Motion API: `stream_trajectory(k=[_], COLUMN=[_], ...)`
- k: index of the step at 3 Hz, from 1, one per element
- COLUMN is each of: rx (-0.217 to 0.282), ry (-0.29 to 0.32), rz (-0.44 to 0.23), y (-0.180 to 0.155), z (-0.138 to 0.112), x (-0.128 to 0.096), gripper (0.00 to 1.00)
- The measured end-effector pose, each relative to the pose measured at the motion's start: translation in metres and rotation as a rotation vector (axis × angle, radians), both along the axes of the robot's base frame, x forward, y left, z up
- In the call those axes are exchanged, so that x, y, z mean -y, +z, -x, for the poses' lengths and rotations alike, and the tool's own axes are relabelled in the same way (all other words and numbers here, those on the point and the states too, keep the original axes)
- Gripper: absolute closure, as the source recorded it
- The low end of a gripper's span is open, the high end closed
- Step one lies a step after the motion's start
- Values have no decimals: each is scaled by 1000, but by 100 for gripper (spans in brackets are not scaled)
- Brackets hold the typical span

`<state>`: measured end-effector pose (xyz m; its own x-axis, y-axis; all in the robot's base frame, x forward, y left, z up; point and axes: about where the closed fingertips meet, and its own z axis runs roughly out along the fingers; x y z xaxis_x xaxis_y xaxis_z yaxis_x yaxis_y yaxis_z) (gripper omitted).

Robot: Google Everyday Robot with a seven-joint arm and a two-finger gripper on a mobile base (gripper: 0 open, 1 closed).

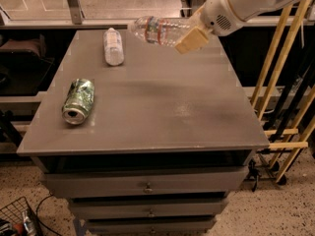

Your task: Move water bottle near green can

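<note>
My gripper will set the water bottle down next to the green can, in front of the white-labelled bottle (128, 90).
My gripper (189, 36) is at the top right, above the far part of the grey table, and is shut on the water bottle (157, 30). I hold the clear bottle with the reddish-and-blue label on its side in the air, its cap end pointing left. The green can (78, 101), green and white with a silver top, lies on its side near the table's left edge, its opening towards the front. The can is well to the left of and nearer the front than the bottle.
A second clear bottle with a plain white label (113, 46) lies on its side at the far left of the grey table (162, 117). Drawers sit under the table. Wooden slats (280, 82) stand to the right.
</note>
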<state>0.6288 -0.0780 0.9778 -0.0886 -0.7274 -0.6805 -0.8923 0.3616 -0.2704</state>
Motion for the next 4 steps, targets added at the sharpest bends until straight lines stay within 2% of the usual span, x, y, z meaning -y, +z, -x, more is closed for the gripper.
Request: stream_trajectory(k=[1, 3, 4], rx=[-20, -106, -145], ry=[62, 156, 173], rz=[16, 14, -7], y=[-15, -64, -92], z=[20, 56, 66], x=[-28, -72, -85], gripper=[100, 100, 85])
